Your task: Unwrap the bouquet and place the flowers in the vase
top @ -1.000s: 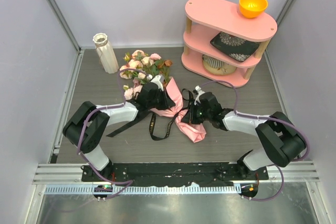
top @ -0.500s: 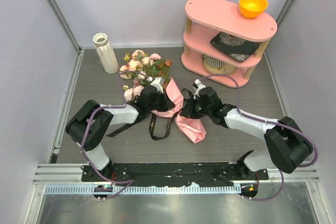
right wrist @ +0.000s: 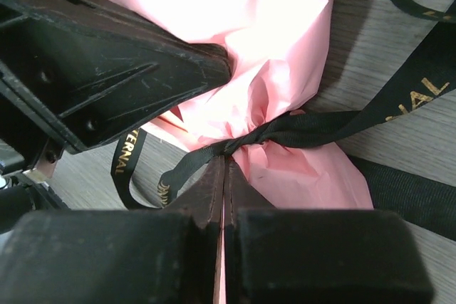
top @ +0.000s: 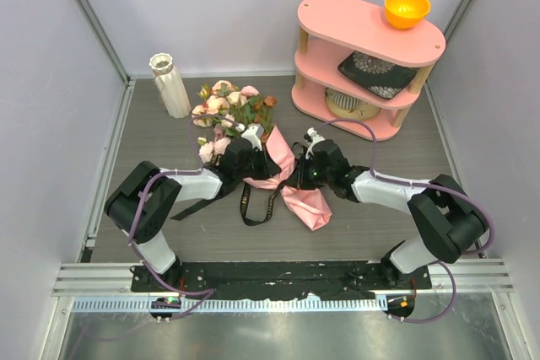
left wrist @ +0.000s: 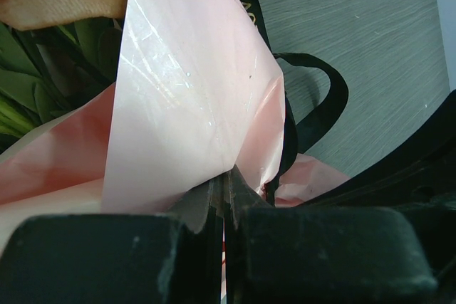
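My right gripper is closed tight against the pinched neck of the wrap. It should open a little, grab the black ribbon [right wrist: 187, 169] right here at the neck and pull the ribbon off.
The bouquet lies on its side mid-table, its flowers [top: 224, 111] pointing to the far left. Its pink wrap [top: 287, 179] is tied with a black ribbon [top: 253, 204]. The white ribbed vase [top: 171, 86] stands upright at the back left, apart from both arms. My left gripper [top: 260, 159] is shut on the wrap's upper edge; in the left wrist view a pink sheet [left wrist: 185, 90] rises out of the closed tips of that gripper [left wrist: 224, 176]. My right gripper [top: 299, 180] is shut, and the ribbon's knot runs into its tips [right wrist: 225, 160] at the wrap's pinched neck [right wrist: 285, 169].
A pink three-tier shelf [top: 371, 48] stands at the back right with an orange bowl [top: 406, 8] on top and a patterned dish [top: 378, 73] below. Loose ribbon tails [top: 202, 200] trail toward the near left. Grey walls close in on both sides.
My right gripper has moved left and farther in to the ribbon knot, shut now as before. The left gripper has stayed on the wrap almost unmoved.
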You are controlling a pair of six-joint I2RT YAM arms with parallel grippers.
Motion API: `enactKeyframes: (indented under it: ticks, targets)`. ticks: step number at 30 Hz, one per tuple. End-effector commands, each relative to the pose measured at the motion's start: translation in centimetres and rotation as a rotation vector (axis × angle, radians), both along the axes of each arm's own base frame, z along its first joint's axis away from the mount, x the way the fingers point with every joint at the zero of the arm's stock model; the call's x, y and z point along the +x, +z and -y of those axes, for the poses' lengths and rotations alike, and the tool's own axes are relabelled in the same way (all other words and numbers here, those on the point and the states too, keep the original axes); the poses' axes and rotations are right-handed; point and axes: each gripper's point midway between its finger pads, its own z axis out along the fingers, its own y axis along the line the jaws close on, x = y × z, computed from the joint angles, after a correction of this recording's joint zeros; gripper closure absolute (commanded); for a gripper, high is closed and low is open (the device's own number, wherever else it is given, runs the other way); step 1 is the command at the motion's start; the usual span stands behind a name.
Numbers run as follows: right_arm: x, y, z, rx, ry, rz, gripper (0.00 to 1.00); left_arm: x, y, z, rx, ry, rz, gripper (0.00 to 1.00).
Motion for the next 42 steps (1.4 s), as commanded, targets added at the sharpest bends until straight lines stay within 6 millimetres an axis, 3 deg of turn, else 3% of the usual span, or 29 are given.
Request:
enactKeyframes:
  ticks: [1, 4, 8, 15, 21, 30, 34, 39, 42]
  targets:
    - [0.7, -1.2, 0.3, -0.021, -0.034, 0.027, 0.99, 0.0, -0.4, -0.3, 0.029, -0.002, 0.022, 1.00]
    - [0.3, -2.3, 1.4, -0.057, -0.073, 0.013, 0.99, 0.1, -0.4, -0.4, 0.029, 0.000, 0.024, 1.00]
    - [0.0, -2.2, 1.8, -0.042, -0.090, 0.018, 0.98, 0.0, -0.4, -0.4, 0.028, -0.002, 0.023, 1.00]
    - [0.1, -0.9, 0.4, 0.050, -0.075, 0.019, 0.87, 0.0, -0.4, -0.3, 0.025, -0.006, 0.023, 1.00]
    - [1.0, 0.8, -0.9, 0.132, -0.089, 0.037, 0.85, -0.2, -0.3, -0.2, 0.020, -0.010, 0.027, 1.00]
    - [1.3, 1.3, -1.5, 0.151, -0.080, 0.034, 0.84, -0.3, -0.3, -0.1, 0.019, -0.018, 0.027, 1.00]
    - [1.1, 2.1, -1.8, 0.195, -0.070, 0.049, 0.77, -0.3, -0.4, -0.1, 0.020, -0.018, 0.026, 1.00]
    - [1.4, 1.6, -1.9, 0.185, -0.079, 0.039, 0.74, -0.3, -0.4, -0.1, 0.019, -0.018, 0.027, 1.00]
    - [1.8, 0.9, -1.7, 0.144, -0.091, 0.035, 0.78, -0.3, -0.4, -0.1, 0.020, -0.016, 0.028, 1.00]
